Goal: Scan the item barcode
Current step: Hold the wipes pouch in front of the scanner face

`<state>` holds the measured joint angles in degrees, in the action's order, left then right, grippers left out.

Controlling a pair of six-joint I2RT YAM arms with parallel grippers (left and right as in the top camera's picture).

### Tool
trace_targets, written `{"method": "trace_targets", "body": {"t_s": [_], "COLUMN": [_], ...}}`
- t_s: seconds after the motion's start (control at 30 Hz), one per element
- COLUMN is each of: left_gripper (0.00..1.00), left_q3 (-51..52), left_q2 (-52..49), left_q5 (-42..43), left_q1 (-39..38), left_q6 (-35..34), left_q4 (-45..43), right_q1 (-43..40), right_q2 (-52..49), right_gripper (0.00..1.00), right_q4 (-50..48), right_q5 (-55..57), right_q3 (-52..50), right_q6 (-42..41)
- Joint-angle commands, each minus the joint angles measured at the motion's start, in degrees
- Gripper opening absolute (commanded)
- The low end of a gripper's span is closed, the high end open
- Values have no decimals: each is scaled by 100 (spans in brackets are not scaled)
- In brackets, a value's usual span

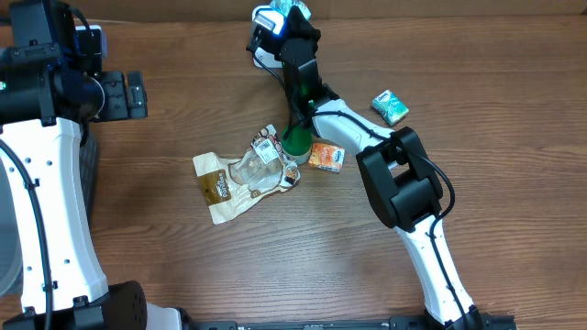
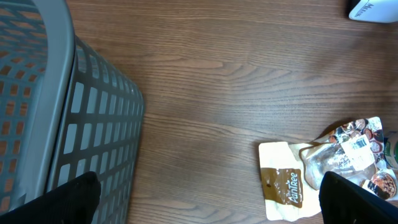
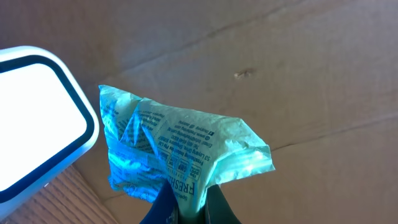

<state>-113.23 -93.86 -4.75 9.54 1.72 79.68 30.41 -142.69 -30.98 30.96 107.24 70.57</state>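
Note:
The robot's right gripper will release the crumpled teal packet on the bare wood [image 1: 474, 148] beyond the other teal packet, opposite the pouch.
My right gripper [image 3: 189, 210] is shut on the bottom edge of a crumpled teal packet [image 3: 181, 148] with printed text on it. The packet is held up right beside the white, dark-rimmed scanner [image 3: 38, 118]. In the overhead view this is at the far edge of the table, where the right gripper [image 1: 286, 20] holds the teal packet [image 1: 295, 7] next to the scanner [image 1: 266, 18]. My left gripper [image 2: 208, 208] hangs open over bare wood with nothing between its fingers. It sits at the far left in the overhead view [image 1: 121, 94].
A grey mesh basket [image 2: 74, 124] stands at the left. A brown and white snack pouch [image 1: 240, 174] lies mid-table, with a green object [image 1: 295, 139] and an orange packet [image 1: 326, 156] beside it. Another teal packet [image 1: 390, 106] lies to the right.

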Motion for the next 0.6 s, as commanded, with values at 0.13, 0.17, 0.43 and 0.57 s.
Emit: {"method": "trace_targets", "body": {"t_s": [0.13, 0.17, 0.43, 0.57], "left_gripper": [100, 99, 99, 100], "left_q3": [-39, -39, -39, -39], "left_q2": [50, 50, 50, 50], "left_q5": [-15, -15, -15, -15], "left_q1": [55, 55, 55, 55], "left_q6": [92, 92, 92, 92], "left_q4": [-20, -20, -20, -20], "right_q1": [2, 9, 129, 140], "right_q2": [68, 68, 192, 535], "right_gripper": [4, 4, 4, 4], "right_q4": [-302, -282, -214, 111], "right_q5": [-15, -15, 4, 76], "right_q3": [138, 138, 138, 138], "right_q6": [179, 175, -273, -516]}}
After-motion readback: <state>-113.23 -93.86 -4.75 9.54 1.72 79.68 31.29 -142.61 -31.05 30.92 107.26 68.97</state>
